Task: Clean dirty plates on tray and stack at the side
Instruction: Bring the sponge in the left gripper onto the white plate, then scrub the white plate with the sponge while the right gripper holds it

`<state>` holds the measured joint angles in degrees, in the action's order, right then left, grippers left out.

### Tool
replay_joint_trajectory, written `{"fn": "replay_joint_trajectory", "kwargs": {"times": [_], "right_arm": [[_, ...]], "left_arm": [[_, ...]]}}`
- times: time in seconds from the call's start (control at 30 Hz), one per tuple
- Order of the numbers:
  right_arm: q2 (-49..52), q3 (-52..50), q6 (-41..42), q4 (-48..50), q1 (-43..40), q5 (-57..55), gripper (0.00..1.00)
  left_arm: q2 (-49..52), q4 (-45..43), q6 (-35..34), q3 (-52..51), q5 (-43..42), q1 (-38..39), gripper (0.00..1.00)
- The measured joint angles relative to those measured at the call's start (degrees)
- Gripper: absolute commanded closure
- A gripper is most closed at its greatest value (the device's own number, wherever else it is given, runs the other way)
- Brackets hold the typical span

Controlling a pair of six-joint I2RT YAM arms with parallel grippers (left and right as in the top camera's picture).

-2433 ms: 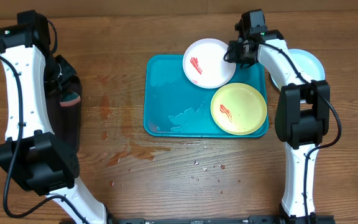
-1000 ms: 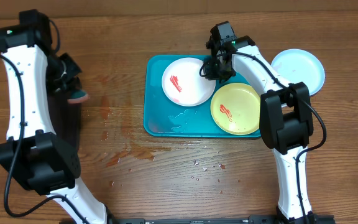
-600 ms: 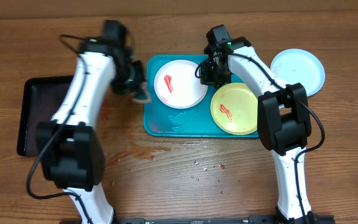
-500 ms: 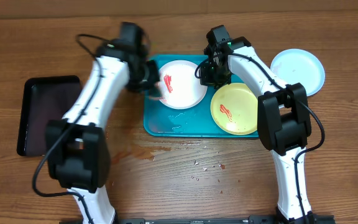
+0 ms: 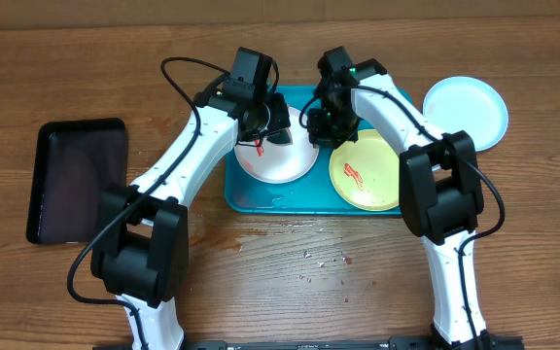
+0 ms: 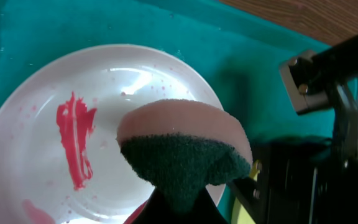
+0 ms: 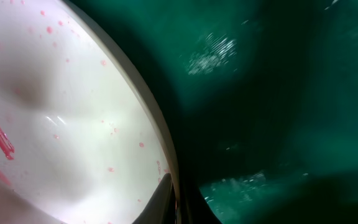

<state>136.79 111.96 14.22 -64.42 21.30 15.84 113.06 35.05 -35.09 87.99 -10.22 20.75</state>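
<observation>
I need to use my left gripper to set the sponge down and let it go on the white plate (image 5: 277,138) (image 6: 135,137) beside the red smear.
The white plate (image 5: 285,165) with a red smear lies on the teal tray (image 5: 246,192). My right gripper (image 5: 327,119) is shut on its right rim; the right wrist view shows the rim (image 7: 160,143) pinched between the fingers of my right gripper (image 7: 178,200). My left gripper (image 5: 261,122) is shut on a sponge (image 6: 185,149), pink with a green scrub side, and holds it just above the plate (image 6: 48,112), right of the red smear (image 6: 73,146). The yellow-green plate (image 5: 366,170) lies on the tray's right. The mint-blue plate (image 5: 467,112) lies on the table, right of the tray.
A black tray (image 5: 71,180) lies at the far left of the wooden table. Water shines on the teal tray's floor (image 7: 278,93). Crumbs and red stains mark the wood in front of the tray (image 5: 319,258). The two grippers are close together over the tray.
My left arm swung from the black tray over to the white plate, carrying the sponge. My right gripper moved the white plate leftward and frontward over the tray and now grips its rim.
</observation>
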Motion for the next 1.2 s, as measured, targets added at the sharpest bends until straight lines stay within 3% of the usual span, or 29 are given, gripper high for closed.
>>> {"fn": "replay_joint_trajectory", "kwargs": {"times": [0.03, 0.07, 0.13, 0.17, 0.43, 0.5, 0.53, 0.63, 1.2], "right_arm": [[0.0, 0.0, -0.07, -0.09, 0.26, 0.0, 0.96], [-0.02, 0.0, -0.11, -0.13, 0.46, -0.02, 0.82], [-0.02, 0.0, -0.35, -0.24, 0.85, -0.5, 0.68], [-0.02, 0.0, -0.22, -0.15, 1.05, -0.55, 0.54], [-0.46, 0.0, -0.76, 5.35, 1.44, -1.42, 0.53], [-0.46, 0.0, -0.76, 6.86, 1.44, -1.73, 0.64], [-0.44, -0.02, -0.98, 8.26, 1.44, -2.21, 0.78], [-0.33, -0.22, -1.62, 8.61, 1.38, -2.99, 0.92], [-0.31, -1.09, -1.84, 8.5, 1.29, -2.91, 0.92]], "left_arm": [[0.17, 0.0, -0.11, 0.0, 0.44, -0.02, 0.96], [0.42, 0.0, -0.26, 0.0, 0.98, 0.0, 0.95], [1.33, 0.0, -0.59, 0.0, 1.92, -0.13, 0.96], [1.73, 0.02, -0.63, 0.0, 2.14, -0.15, 0.96], [2.89, 0.04, -0.83, -0.31, 3.5, -0.22, 0.96], [2.89, 0.04, -0.85, -0.33, 3.65, -0.22, 0.96], [2.89, 0.07, -0.85, -0.31, 3.65, -0.22, 0.96], [3.13, 0.22, -0.87, -0.31, 3.65, -0.22, 0.96], [10.73, -2.51, -5.03, -0.24, 3.43, -0.22, 0.96]]}}
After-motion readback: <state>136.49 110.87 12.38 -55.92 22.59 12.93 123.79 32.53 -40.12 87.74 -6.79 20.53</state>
